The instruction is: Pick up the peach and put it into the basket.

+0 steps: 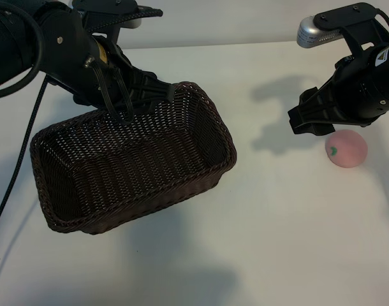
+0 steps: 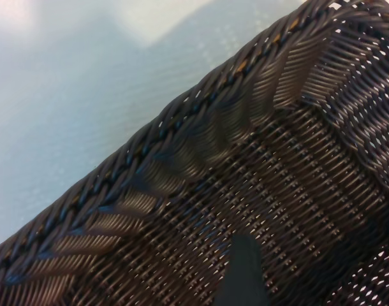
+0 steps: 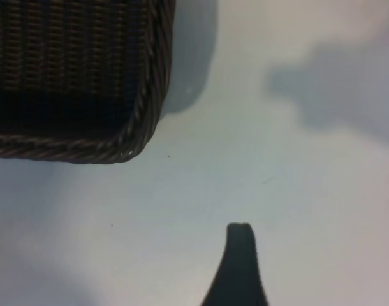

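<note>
The dark-brown wicker basket has a short side farthest from the peach. My left gripper goes there next and closes on its short side's rim (image 1: 40,183).
The peach (image 1: 346,148), small, round and pale pink, lies on the white table at the right. My right gripper (image 1: 303,124) hovers just left of it, open, with nothing between its fingers; the right wrist view shows one finger (image 3: 240,255) over bare table and no peach. The dark-brown wicker basket (image 1: 201,95) stands at the left centre. My left gripper (image 1: 127,108) is at its far rim, open, one finger (image 2: 245,274) over the basket's floor, clear of the woven wall. The basket's corner (image 3: 150,95) shows in the right wrist view.
White table (image 1: 277,223) stretches between the basket and the peach and along the front. A black cable (image 1: 19,159) hangs down beside the basket's left end. Dark shadows lie in front of the basket.
</note>
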Robot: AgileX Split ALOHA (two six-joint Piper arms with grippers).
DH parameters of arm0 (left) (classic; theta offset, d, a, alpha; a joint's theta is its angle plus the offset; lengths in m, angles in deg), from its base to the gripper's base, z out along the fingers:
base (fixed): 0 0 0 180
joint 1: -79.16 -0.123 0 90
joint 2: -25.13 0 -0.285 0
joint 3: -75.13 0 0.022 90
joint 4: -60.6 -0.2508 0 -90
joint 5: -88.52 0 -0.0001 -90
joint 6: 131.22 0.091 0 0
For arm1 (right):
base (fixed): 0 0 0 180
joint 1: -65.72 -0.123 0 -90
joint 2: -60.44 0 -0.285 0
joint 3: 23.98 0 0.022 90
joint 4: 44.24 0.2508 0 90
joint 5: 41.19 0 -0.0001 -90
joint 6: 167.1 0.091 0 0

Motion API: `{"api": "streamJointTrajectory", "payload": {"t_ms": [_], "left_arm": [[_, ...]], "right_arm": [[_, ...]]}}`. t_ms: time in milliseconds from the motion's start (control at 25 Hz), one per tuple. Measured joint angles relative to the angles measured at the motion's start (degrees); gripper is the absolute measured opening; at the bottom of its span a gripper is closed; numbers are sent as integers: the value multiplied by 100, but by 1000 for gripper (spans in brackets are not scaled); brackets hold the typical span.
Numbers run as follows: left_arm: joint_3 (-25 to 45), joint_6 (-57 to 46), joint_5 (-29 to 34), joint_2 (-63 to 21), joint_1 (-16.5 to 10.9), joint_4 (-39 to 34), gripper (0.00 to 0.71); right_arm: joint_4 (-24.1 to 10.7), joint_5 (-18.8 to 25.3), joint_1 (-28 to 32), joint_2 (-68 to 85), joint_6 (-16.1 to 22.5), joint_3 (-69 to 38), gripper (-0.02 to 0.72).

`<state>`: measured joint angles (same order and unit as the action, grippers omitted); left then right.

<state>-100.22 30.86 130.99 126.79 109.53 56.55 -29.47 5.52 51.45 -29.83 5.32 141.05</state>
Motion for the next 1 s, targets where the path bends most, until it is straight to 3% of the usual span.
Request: {"api": "streamJointTrajectory", "payload": {"t_ms": [1000], "left_arm": [[0, 0, 96, 0, 0, 0, 592]], "right_arm": [[0, 0, 0, 0, 0, 0, 579]]}}
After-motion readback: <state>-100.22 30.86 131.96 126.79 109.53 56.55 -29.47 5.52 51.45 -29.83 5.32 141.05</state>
